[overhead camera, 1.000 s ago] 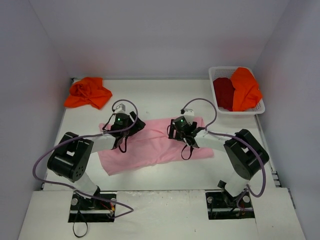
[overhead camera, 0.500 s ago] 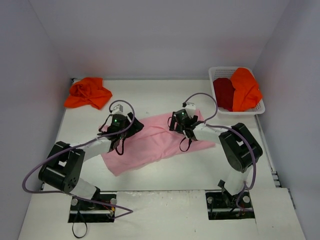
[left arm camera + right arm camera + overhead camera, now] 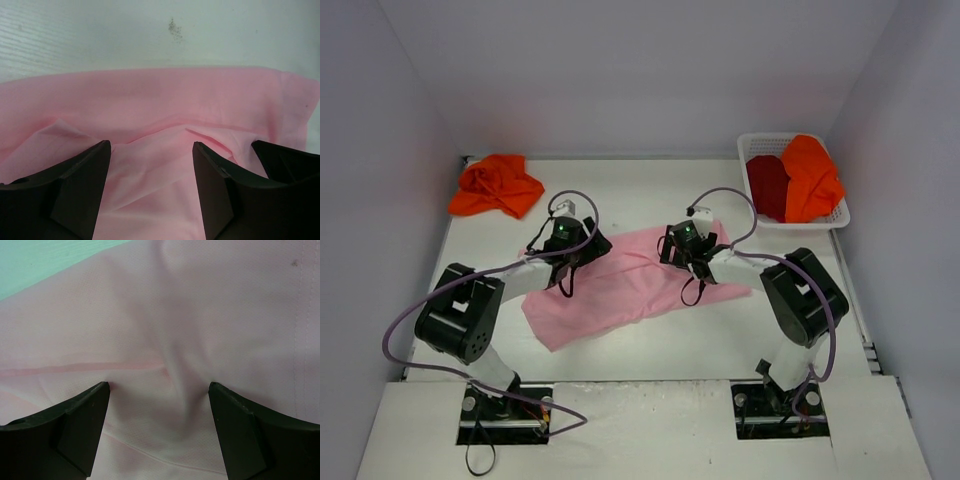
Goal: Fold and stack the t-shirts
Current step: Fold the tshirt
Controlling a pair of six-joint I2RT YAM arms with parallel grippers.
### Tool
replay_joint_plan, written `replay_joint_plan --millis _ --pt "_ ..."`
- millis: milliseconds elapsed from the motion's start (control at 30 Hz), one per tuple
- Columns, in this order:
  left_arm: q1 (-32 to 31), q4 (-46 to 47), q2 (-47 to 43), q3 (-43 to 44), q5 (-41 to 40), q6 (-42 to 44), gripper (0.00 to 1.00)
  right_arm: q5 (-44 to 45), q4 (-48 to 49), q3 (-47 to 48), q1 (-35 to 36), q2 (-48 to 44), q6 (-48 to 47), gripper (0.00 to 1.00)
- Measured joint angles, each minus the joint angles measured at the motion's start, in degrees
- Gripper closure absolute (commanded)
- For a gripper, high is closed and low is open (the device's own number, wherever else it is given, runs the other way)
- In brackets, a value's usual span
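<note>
I need to next close my left gripper on the loose fold [image 3: 552,294] that lies near the end of the pink t-shirt farthest from the white basket.
A light pink t-shirt [image 3: 620,285] lies spread flat, slightly wrinkled, across the middle of the table. My left gripper [image 3: 580,246] rests on its far left part, jaws open, with pink cloth [image 3: 150,100] between the fingers [image 3: 151,147]. On the far right part my right gripper [image 3: 682,247] also stands open, its tips down on the cloth [image 3: 200,315] and a soft fold running between them [image 3: 159,386]. A crumpled orange t-shirt [image 3: 495,186] sits at the back left. A dark red t-shirt [image 3: 767,185] and another orange one [image 3: 810,176] lie in the basket.
The white latticed basket [image 3: 800,226] stands at the back right corner. White walls close in the table on the left, back and right. Both arms' cables loop above the pink cloth. Bare tabletop [image 3: 650,190] shows behind the pink shirt.
Both grippers have shifted a little toward the back of the table while staying open, and the pink shirt has slid and bunched slightly with them.
</note>
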Motion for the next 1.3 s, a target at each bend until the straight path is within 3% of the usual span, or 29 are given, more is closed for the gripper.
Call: replay_joint_plan --millis 400,767,1300 --pt "-1.11 0.24 6.23 9.22 -0.07 1.46 0.39 0.00 0.02 0.00 0.00 0.00 -0.07 0.23" --pt "-4.13 2.08 9.29 6.82 -0.24 1.27 0.39 -0.02 0.04 -0.04 -0.28 0.00 -0.42 0.23" --pt "-6.38 -0.28 2.64 0.39 -1.20 -0.55 0.39 0.00 0.04 -0.04 -0.28 0.00 -0.37 0.23"
